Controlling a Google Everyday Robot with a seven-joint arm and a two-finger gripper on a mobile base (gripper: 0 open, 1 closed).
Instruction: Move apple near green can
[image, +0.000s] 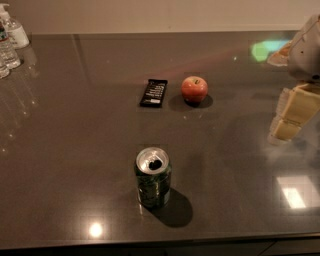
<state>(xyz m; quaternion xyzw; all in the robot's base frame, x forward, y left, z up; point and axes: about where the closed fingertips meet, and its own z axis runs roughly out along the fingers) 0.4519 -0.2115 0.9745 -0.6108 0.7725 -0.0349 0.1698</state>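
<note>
The robot's gripper will go to the red-orange apple next and close on the apple's side (203, 91) away from the black bar wrapper.
The apple (194, 89) is small, round and red-orange, and sits on the dark table a little past the middle. The green can (153, 177) stands upright near the front edge, its silver top open, well apart from the apple. My gripper (292, 116), with yellowish pads, hangs over the table at the right edge of the view. It is to the right of the apple, a little nearer the front, and holds nothing that I can see.
A flat black bar wrapper (153, 93) lies just left of the apple. Clear water bottles (10, 42) stand at the far left corner. The table's front edge (160, 241) runs just below the can.
</note>
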